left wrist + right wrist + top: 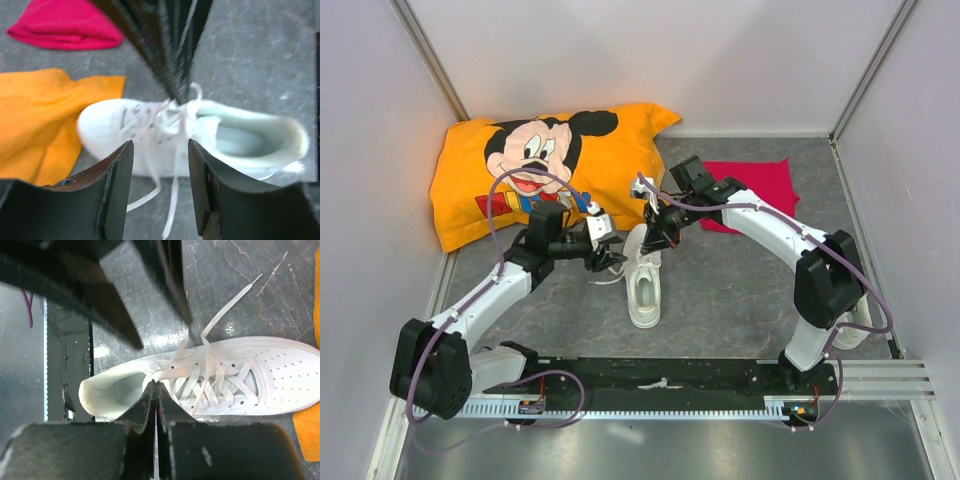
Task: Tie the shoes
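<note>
My left gripper is going to close on the loose end (614,271) (153,192) of the lace that lies nearer the shoe's toe, just past that lace's bend.
A white shoe (643,285) lies on the grey floor with its toe toward the pillow and its laces loose. My right gripper (155,385) is shut on a lace just above the tongue, and the lace runs from its tips across the eyelets. Beside the shoe's left side, my left gripper (160,145) stands open with nothing between its fingers. Two lace ends (172,200) trail on the floor beyond it. In the left wrist view the shoe (105,125) lies across the middle. Another loose lace end (225,310) stretches over the floor past the shoe (280,370).
An orange Mickey Mouse pillow (540,170) fills the back left and touches the shoe's toe. A red cloth (760,185) lies at the back right. Grey walls close in three sides, and a black rail (660,375) runs along the near edge.
</note>
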`<state>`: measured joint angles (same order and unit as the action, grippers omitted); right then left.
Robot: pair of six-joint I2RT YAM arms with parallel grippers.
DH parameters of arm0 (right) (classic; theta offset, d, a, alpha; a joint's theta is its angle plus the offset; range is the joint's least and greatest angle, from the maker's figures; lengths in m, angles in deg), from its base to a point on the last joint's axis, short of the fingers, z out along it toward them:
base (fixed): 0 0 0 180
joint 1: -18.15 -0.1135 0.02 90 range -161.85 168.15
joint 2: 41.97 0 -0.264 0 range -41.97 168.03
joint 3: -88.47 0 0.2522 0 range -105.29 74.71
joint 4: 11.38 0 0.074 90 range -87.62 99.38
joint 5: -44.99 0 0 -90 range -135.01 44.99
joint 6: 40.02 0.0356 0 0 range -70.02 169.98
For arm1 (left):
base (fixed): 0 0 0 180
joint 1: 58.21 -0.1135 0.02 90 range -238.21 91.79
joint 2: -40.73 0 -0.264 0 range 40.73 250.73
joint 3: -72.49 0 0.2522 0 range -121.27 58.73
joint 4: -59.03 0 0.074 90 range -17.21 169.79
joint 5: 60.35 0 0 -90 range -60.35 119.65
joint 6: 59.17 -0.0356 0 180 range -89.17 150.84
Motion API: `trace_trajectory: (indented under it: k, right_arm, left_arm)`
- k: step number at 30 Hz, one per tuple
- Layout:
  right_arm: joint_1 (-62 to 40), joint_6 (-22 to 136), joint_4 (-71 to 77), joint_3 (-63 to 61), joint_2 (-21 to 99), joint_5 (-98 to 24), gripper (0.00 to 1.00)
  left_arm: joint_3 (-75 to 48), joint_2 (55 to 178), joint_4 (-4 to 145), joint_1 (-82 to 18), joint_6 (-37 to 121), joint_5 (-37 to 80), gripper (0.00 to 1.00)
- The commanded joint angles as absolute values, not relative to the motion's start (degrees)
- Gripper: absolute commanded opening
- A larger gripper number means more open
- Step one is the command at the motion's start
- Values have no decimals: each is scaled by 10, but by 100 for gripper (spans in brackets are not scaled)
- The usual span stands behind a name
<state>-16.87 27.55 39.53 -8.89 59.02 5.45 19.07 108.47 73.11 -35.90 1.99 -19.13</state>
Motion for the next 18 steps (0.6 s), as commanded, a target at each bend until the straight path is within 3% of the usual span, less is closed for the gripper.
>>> trace_trajectory:
  k: [1,8,18]
  right_arm:
    - [-167,282,359,-78,553,51,0]
    - [-167,301,341,-71,539,41,0]
    - [-167,315,332,-55,533,32,0]
  left_arm:
    - [189,1074,775,-407,-78,-188,56]
    - [145,1179,926,-468,-359,-212,52]
    - [77,1286,1043,-440,-526,-201,52]
